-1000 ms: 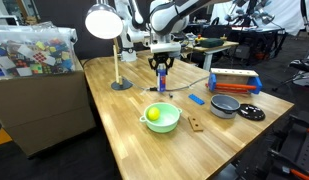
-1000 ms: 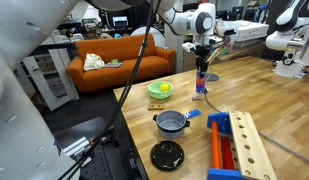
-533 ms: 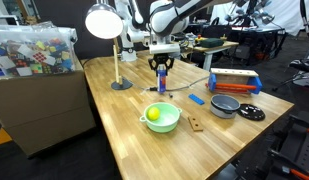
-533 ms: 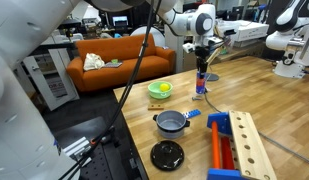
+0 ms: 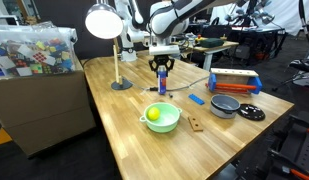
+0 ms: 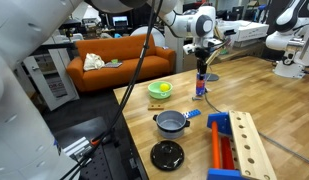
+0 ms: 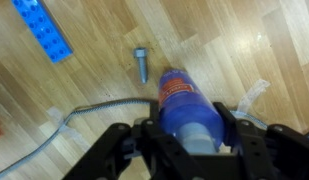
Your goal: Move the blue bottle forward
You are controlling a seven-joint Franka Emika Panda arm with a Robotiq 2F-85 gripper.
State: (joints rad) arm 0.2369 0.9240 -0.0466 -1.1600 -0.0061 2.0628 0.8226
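The blue bottle will go down from my gripper on the table (image 5: 180,85) (image 7: 80,154) just behind the grey cable, toward the red-blue wooden rack.
The blue bottle (image 5: 162,82) stands upright on the wooden table, blue with a reddish lower band; it also shows in an exterior view (image 6: 201,84) and low near the middle of the wrist view (image 7: 184,105). My gripper (image 5: 162,68) comes down over its top, with a finger on each side of the bottle's upper part in the wrist view (image 7: 190,138). In an exterior view the gripper (image 6: 201,68) sits on the bottle's top. The fingers are shut on the bottle.
A green bowl (image 5: 162,117) with a yellow ball lies in front. A flat blue strip (image 5: 197,99), a pot (image 5: 225,105), its black lid (image 5: 251,113), a red-blue wooden rack (image 5: 234,81), a desk lamp (image 5: 116,60) and a grey cable (image 7: 89,108) are nearby.
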